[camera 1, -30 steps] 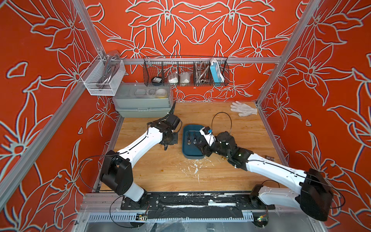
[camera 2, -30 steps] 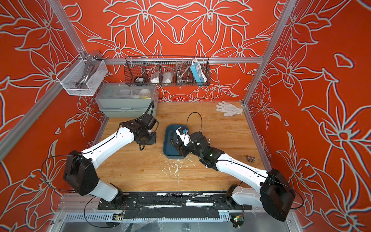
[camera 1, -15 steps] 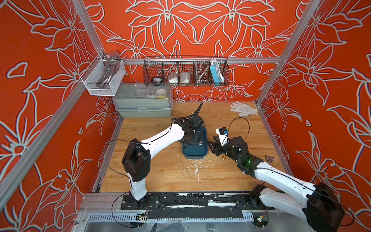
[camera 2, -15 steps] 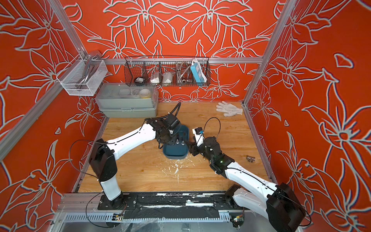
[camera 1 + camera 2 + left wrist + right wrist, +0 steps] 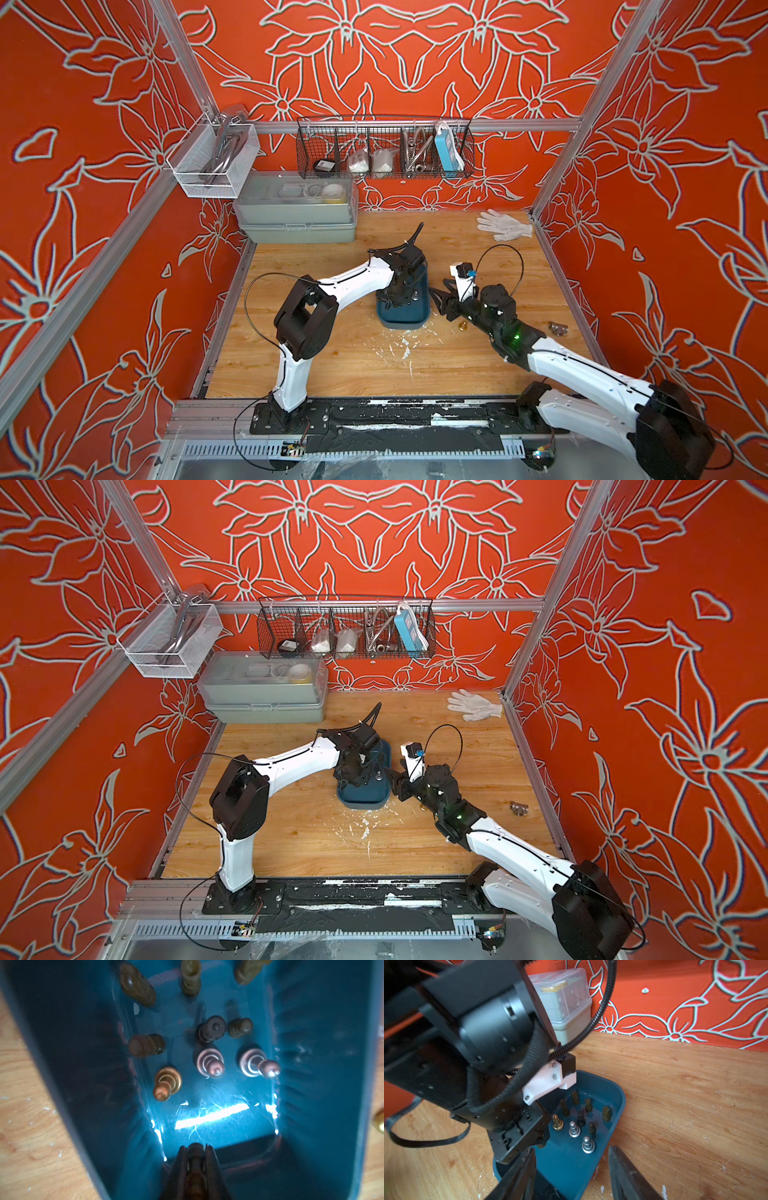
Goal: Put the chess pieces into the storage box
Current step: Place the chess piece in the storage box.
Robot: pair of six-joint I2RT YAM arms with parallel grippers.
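Next, my left gripper lets go of the gold chess piece just in front of the nearest gold piece [image 5: 392, 301] [image 5: 179, 1108] that stands in the storage box.
The teal storage box [image 5: 400, 322] [image 5: 365, 803] sits mid-table, with several chess pieces standing inside, silver [image 5: 588, 1145], gold [image 5: 557, 1123] and black [image 5: 581, 1119]. My left gripper [image 5: 395, 302] [image 5: 357, 780] [image 5: 196, 1153] reaches down into the box, shut on a gold-toned chess piece [image 5: 196, 1150] just above the box floor. My right gripper [image 5: 440, 297] [image 5: 397, 781] [image 5: 571, 1150] hovers at the box's right edge, open, nothing between its fingers. One gold chess piece [image 5: 462, 326] [image 5: 424, 807] stands on the wood just right of the box, beside the right wrist.
A grey-green lidded case [image 5: 297, 216] stands at the back left, under a white mesh basket [image 5: 212, 162] and a black wire basket [image 5: 384, 151]. A white glove [image 5: 503, 224] lies back right. A small metal object [image 5: 557, 328] lies near the right wall. White flecks [image 5: 405, 347] dot the wood.
My left arm swung from left of the box to above it and lowered its shut gripper inside. My right gripper drew back from over the box to its right edge.
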